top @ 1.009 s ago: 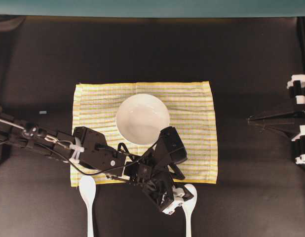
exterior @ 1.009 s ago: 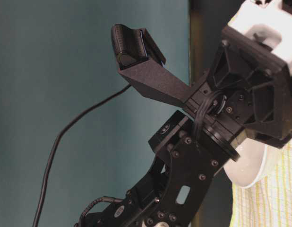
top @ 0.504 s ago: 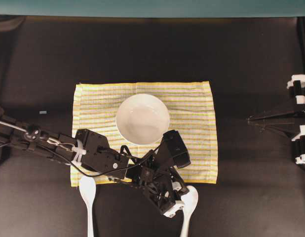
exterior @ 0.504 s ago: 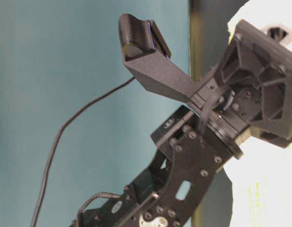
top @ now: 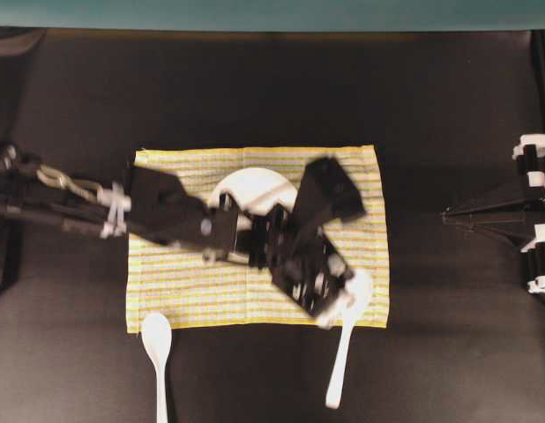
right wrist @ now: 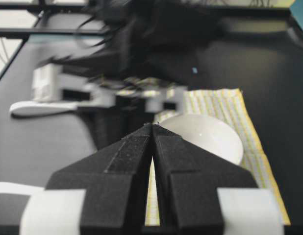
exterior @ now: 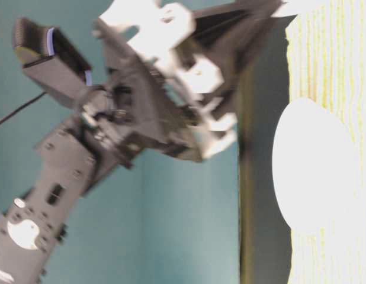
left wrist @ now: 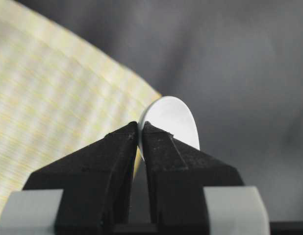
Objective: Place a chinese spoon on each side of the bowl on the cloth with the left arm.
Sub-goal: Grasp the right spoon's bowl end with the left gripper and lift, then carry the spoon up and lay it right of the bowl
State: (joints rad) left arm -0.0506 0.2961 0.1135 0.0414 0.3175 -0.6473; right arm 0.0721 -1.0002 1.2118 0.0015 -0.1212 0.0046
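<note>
My left gripper is to let go of the spoon. I will leave it on the cloth (top: 346, 241) between the bowl and the edge that faces my right gripper. The spoon is now held above the cloth's edge.
The white bowl (top: 246, 187) sits on the yellow-striped cloth (top: 167, 282), partly hidden under the left arm. My left gripper (top: 339, 308) is blurred over the cloth's front right corner, shut on the scoop of a white chinese spoon (top: 356, 291). That spoon's handle slants down past the cloth's front edge. In the left wrist view the jaws (left wrist: 141, 125) pinch the spoon's rim (left wrist: 171, 122) above the cloth's edge (left wrist: 53, 98). A second chinese spoon (top: 156, 339) lies on the table at the cloth's front left corner. My right gripper (top: 449, 214) rests shut at the right, away from the cloth.
Black table top (top: 272, 88) surrounds the cloth. The right wrist view looks past its shut jaws (right wrist: 152, 125) at the bowl (right wrist: 205, 134), with the blurred left arm (right wrist: 117, 58) behind it. In the table-level view the left gripper (exterior: 189, 77) hangs well off the table, away from the bowl (exterior: 313, 171).
The left gripper closed on the right spoon's scoop, lifted it and carried it back over the cloth's front right corner. The other spoon and the right arm stayed put.
</note>
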